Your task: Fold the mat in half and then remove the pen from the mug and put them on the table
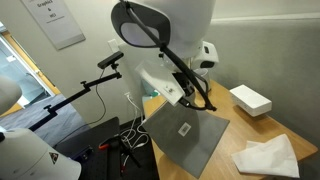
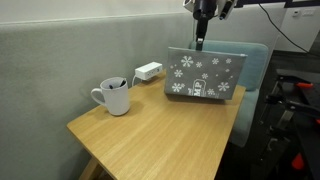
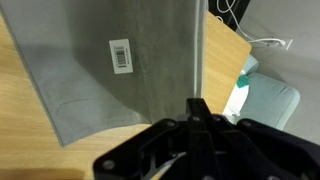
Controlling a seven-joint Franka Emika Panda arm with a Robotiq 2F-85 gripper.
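My gripper will release the mat's top edge on the mat's plain side (image 1: 188, 144) (image 3: 108, 36) close to the small white tag.
The grey mat (image 2: 205, 76) is raised by one edge and stands up off the table (image 2: 170, 140), its snowflake face showing in an exterior view. Its plain face (image 1: 190, 140) with the small white tag (image 3: 121, 55) shows from the opposite side and in the wrist view. My gripper (image 2: 200, 43) is shut on the mat's top edge (image 3: 197, 70), fingers pressed together (image 3: 198, 106). The pale mug (image 2: 116, 97) stands near the table's far corner, apart from the mat. A dark pen (image 2: 117, 84) lies inside it.
A white box (image 1: 250, 99) and a crumpled white cloth (image 1: 267, 155) lie on the table beside the mat. A small white adapter with a cable (image 2: 148, 71) sits by the wall behind the mug. A camera on an arm (image 1: 112, 61) stands off the table.
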